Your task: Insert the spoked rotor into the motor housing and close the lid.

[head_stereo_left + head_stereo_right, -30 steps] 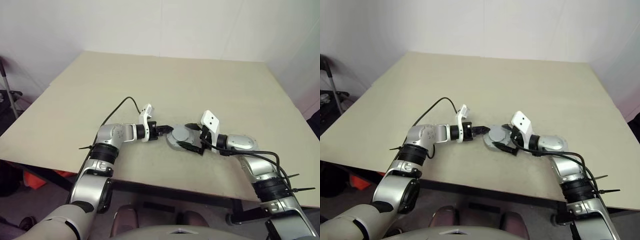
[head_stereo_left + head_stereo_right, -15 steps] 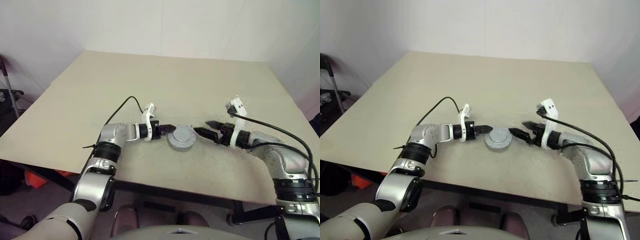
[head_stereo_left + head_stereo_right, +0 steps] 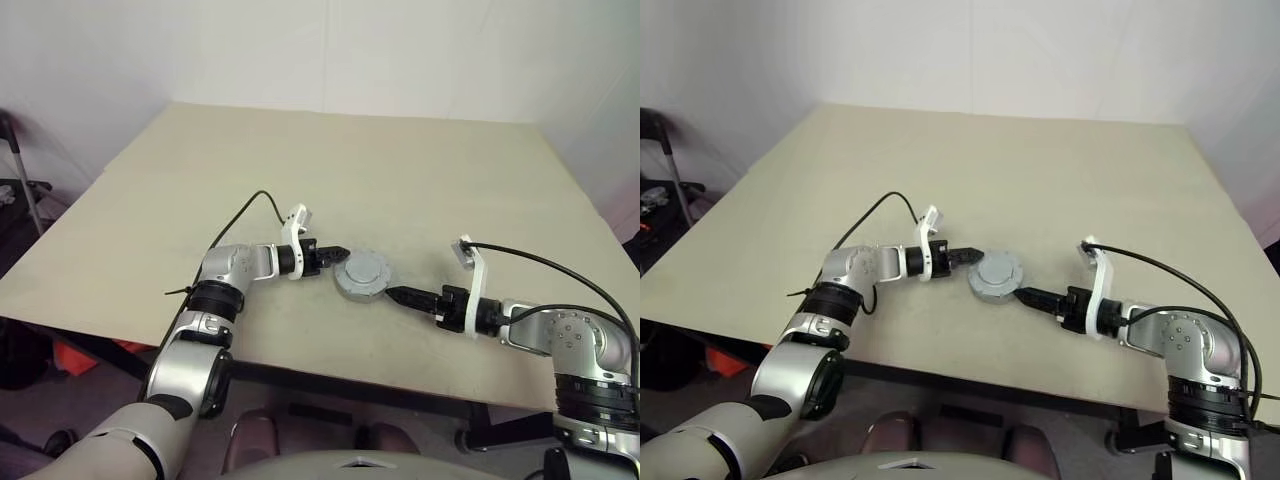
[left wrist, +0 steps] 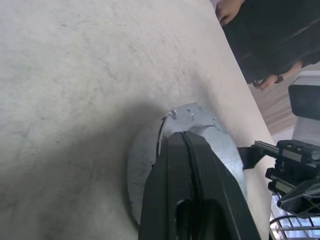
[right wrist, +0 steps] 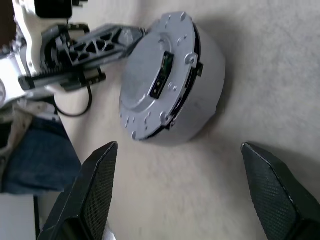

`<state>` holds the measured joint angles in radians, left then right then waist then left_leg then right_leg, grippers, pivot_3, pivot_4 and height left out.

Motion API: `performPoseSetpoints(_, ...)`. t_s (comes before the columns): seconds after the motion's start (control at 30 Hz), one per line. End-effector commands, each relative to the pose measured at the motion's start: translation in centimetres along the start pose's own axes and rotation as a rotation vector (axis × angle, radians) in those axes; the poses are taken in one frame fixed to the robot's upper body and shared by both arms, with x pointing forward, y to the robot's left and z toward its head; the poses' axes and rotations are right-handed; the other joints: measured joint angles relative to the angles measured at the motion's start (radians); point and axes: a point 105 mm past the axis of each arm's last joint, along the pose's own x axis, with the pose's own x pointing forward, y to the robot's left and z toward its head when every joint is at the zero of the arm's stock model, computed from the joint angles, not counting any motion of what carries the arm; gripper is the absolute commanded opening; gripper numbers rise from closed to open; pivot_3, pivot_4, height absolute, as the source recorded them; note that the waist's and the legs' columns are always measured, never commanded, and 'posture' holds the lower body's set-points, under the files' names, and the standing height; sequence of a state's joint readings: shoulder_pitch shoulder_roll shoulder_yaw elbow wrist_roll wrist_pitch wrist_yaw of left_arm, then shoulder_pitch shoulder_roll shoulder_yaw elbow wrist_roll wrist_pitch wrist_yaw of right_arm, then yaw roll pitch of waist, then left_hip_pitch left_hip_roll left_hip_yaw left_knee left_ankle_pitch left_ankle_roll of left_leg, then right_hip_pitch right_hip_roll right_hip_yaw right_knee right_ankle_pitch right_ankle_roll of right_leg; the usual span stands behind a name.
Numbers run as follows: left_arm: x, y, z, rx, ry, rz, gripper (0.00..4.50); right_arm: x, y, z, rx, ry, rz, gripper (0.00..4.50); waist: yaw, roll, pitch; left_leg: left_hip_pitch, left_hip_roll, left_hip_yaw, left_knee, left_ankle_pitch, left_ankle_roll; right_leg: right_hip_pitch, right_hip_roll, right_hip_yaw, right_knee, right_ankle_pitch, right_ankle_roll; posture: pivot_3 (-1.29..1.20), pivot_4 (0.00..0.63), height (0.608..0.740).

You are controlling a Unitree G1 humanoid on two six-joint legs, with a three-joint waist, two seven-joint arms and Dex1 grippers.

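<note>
The lid shows a dark gap along the housing's rim, so next my left gripper moves back while my right gripper grasps the lid's raised middle (image 5: 143, 72) from above.
The motor housing (image 3: 352, 287), a round grey metal body, rests on the table near its front edge. The lid (image 3: 366, 270) sits on top of it as a flat grey cap with screw heads (image 5: 155, 85). The spoked rotor is hidden. My left gripper (image 3: 342, 254) is shut, and its tip touches the housing's left side (image 4: 145, 150). My right gripper (image 3: 392, 294) is open with nothing between its fingers. It points at the housing's right side from a short gap away, and its fingers (image 5: 95, 190) stand wide apart.
The beige table (image 3: 350, 170) stretches bare behind and beside the housing, and its front edge (image 3: 330, 372) runs close under both arms. A person (image 4: 270, 35) in dark clothes stands beyond the right edge. A metal stand (image 3: 15, 170) is off the left edge.
My right gripper, which straddled the housing a second ago, has drawn back to the right and toward the table's front edge, rolling as it went. The left gripper and the housing kept still.
</note>
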<state>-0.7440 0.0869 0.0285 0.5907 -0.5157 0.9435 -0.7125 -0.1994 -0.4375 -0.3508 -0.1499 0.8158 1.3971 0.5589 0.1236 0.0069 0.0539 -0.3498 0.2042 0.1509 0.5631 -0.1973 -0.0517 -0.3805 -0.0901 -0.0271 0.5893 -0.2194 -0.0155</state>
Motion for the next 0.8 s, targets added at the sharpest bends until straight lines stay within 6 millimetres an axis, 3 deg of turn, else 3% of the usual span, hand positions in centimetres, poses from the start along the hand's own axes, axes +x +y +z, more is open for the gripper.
performPoseSetpoints(0.03,-0.3,0.8,0.4,0.011,-0.002,0.052,0.00,1.1,0.4,0.5,0.028,-0.028,-0.003,4.44,-0.002,0.000,0.000,0.000,0.000,0.000,0.000,0.000,0.000,0.000,0.000,0.000,0.000,0.000,0.000,0.00,0.000,0.740)
performPoseSetpoints(0.47,-0.4,1.0,1.0,0.015,-0.028,0.064,0.00,4.1,0.5,0.7,0.128,-0.058,-0.024,4.44,-0.010,0.000,-0.001,0.005,0.000,0.000,-0.002,0.003,-0.005,0.003,0.001,0.000,0.001,0.000,0.001,0.00,0.000,0.740)
performPoseSetpoints(0.57,-0.4,1.0,1.1,0.017,-0.031,0.067,0.00,4.7,1.0,1.0,0.142,-0.072,-0.005,3.80,-0.018,0.000,-0.001,0.005,0.000,0.000,-0.003,0.003,-0.006,0.003,0.001,0.000,0.001,0.000,0.001,0.00,0.000,0.740)
performPoseSetpoints(0.73,-0.7,1.2,1.3,0.018,-0.039,0.073,0.00,4.7,1.1,1.3,0.138,-0.076,-0.009,2.19,-0.029,0.001,-0.001,0.000,-0.001,0.000,-0.004,0.003,-0.006,-0.003,0.002,0.000,0.000,0.001,0.000,0.00,0.000,0.740)
performPoseSetpoints(0.8,-0.8,1.2,1.5,0.017,-0.054,0.071,0.00,4.6,0.7,1.6,0.131,-0.084,-0.024,1.90,-0.025,0.001,-0.001,0.001,0.000,-0.001,-0.005,0.003,-0.006,-0.003,0.004,-0.001,0.000,0.001,-0.001,0.00,0.000,0.740)
